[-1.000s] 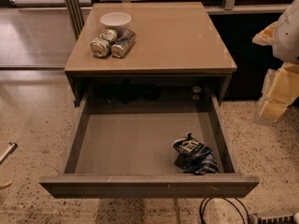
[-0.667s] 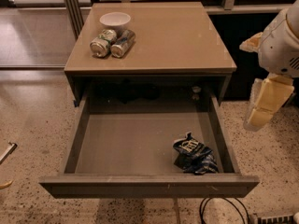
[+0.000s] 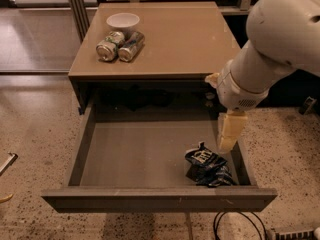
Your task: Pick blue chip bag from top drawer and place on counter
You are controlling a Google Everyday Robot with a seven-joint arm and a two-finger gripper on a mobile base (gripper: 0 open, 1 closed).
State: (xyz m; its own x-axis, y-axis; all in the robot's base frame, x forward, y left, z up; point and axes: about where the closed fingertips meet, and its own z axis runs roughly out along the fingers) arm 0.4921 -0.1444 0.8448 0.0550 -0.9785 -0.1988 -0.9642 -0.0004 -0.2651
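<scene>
The blue chip bag is in the open top drawer, and my gripper will next go down to its crumpled middle [image 3: 205, 165] and close there.
The blue chip bag [image 3: 207, 166] lies crumpled on the floor of the open top drawer [image 3: 135, 154], in its front right corner. The counter [image 3: 185, 39] is the tan top of the cabinet behind the drawer. My gripper [image 3: 227, 141] hangs from the white arm [image 3: 270, 49], pointing down over the drawer's right side. It is just above and to the right of the bag, apart from it, and holds nothing that I can see.
Two silver-green drink cans [image 3: 120, 46] lie on their sides at the counter's back left, next to a white bowl [image 3: 123, 21]. The drawer's front panel [image 3: 160, 199] juts toward me. Speckled floor surrounds the cabinet, with a black cable [image 3: 235, 224] at the lower right.
The arm has swung in from the right edge of the view to above the drawer's right side, bringing the gripper close to the bag. The bag, cans and bowl have not moved.
</scene>
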